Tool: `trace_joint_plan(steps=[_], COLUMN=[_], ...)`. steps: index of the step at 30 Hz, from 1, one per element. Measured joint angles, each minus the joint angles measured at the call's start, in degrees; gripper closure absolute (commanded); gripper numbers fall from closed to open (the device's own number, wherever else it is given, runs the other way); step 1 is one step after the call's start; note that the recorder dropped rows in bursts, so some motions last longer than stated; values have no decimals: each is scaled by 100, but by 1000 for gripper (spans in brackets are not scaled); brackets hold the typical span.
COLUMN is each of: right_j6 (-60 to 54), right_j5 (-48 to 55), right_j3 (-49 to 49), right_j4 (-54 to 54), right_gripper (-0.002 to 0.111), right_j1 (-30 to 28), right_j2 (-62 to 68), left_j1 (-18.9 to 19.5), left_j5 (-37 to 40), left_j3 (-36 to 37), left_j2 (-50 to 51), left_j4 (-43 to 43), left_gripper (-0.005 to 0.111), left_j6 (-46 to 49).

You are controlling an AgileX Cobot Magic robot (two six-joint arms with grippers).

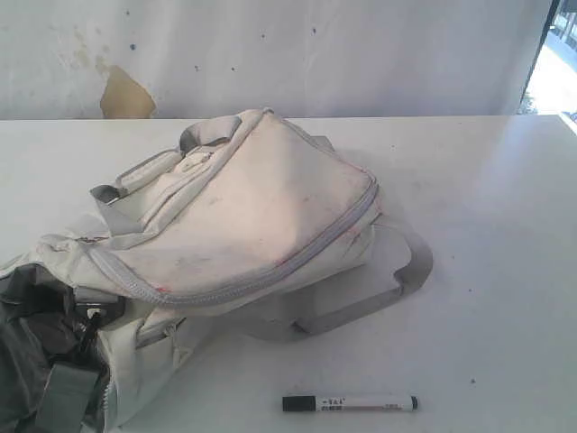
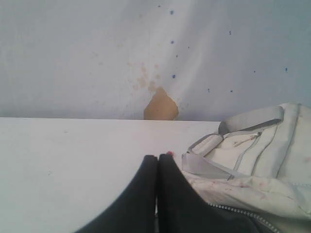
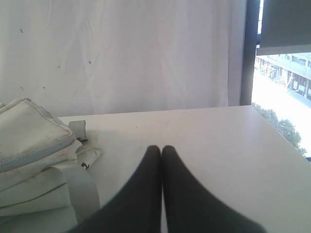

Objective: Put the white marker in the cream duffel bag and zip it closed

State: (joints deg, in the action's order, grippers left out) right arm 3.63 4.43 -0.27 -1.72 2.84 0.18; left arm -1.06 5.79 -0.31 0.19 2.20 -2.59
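My left gripper grabs the cream duffel bag's end fold [image 1: 56, 245] [image 2: 195, 183] next, between the dark grey fabric and the flat grey handle.
The cream duffel bag [image 1: 243, 216] lies slumped across the left and middle of the white table, its grey zipper [image 1: 270, 275] running along the near edge. The white marker [image 1: 350, 403] with its black cap lies flat on the table in front of the bag, near the front edge. Neither arm shows in the exterior view. My left gripper [image 2: 157, 157] is shut with nothing between its black fingers, close beside the bag [image 2: 257, 160]. My right gripper [image 3: 161, 148] is shut and empty over bare table, with the bag [image 3: 29, 145] off to one side.
The bag's dark grey lining shows at its open near left end. A grey strap [image 1: 397, 280] loops out from the bag on the right. A window [image 3: 284, 92] stands past the table's right edge. A wall [image 1: 297, 54] backs the table.
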Motion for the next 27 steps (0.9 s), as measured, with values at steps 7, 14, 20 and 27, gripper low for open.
trace_joint_plan(steps=[7, 14, 20, 27], right_j6=[0, 0, 82, 82], right_j5=[0, 0, -328, -82], right_j3=[0, 0, -27, -939], right_j4=[0, 0, 0, 0], right_gripper=[108, 108, 108, 108], right_j1=[0, 0, 0, 0], right_j2=[0, 0, 0, 0], left_j1=[0, 0, 0, 0], left_j5=[0, 0, 40, 503], left_j3=[0, 0, -130, -1504], left_j2=[0, 0, 0, -10], left_j4=[0, 0, -220, -346], left_gripper=[107, 107, 107, 107], left_j6=[0, 0, -23, -23])
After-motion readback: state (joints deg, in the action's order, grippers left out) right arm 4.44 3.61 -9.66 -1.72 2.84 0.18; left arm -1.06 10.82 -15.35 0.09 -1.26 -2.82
